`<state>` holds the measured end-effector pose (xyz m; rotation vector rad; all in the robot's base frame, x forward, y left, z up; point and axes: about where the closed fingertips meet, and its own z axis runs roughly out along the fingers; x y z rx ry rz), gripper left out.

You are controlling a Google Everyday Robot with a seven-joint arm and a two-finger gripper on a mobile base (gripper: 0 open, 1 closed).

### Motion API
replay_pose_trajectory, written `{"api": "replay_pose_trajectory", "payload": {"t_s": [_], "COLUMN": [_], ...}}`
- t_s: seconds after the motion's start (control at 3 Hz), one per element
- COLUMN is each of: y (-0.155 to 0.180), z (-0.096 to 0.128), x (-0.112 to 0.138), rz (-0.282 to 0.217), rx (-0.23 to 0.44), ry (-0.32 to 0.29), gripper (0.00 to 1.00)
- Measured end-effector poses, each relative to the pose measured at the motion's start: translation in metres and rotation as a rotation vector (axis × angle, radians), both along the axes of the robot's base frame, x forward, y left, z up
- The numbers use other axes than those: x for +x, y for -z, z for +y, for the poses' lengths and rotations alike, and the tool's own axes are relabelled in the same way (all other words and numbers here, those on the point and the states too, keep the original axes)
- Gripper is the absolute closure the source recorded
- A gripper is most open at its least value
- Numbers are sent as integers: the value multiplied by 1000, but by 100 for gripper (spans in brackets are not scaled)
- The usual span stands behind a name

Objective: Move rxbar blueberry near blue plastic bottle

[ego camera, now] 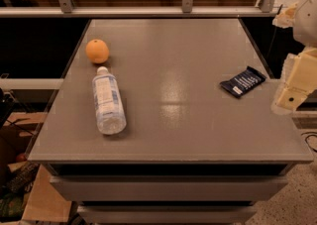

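Observation:
The fingers of my gripper will next move to the rxbar blueberry's middle (245,80) and close there, so both ends of the wrapper stick out.
The rxbar blueberry (242,81) is a dark navy wrapper with white lettering, lying flat near the right edge of the grey table (183,120). The blue plastic bottle (108,101) lies on its side at the left of the table, white cap pointing away from me. My gripper (294,87) is a cream-coloured piece at the right frame edge, just right of the bar and off the table's right side, touching nothing.
A round orange fruit (97,51) sits just beyond the bottle's cap at the far left. A metal rail and frame (148,11) run behind the table. Boxes and clutter lie on the floor at the lower left (20,179).

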<state>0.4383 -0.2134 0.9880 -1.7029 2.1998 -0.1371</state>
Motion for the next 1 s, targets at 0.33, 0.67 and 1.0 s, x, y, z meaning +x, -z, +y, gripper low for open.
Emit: {"api": "replay_pose_trajectory", "payload": {"t_s": [0.33,0.67,1.0], "y": [0,0,7], "z": [0,4,8], "x": [0,7,31], "rz": [0,-20,-45], "rx": [0,-51,-143], "ry": [0,-42,-145], "gripper": [0,0,0]}}
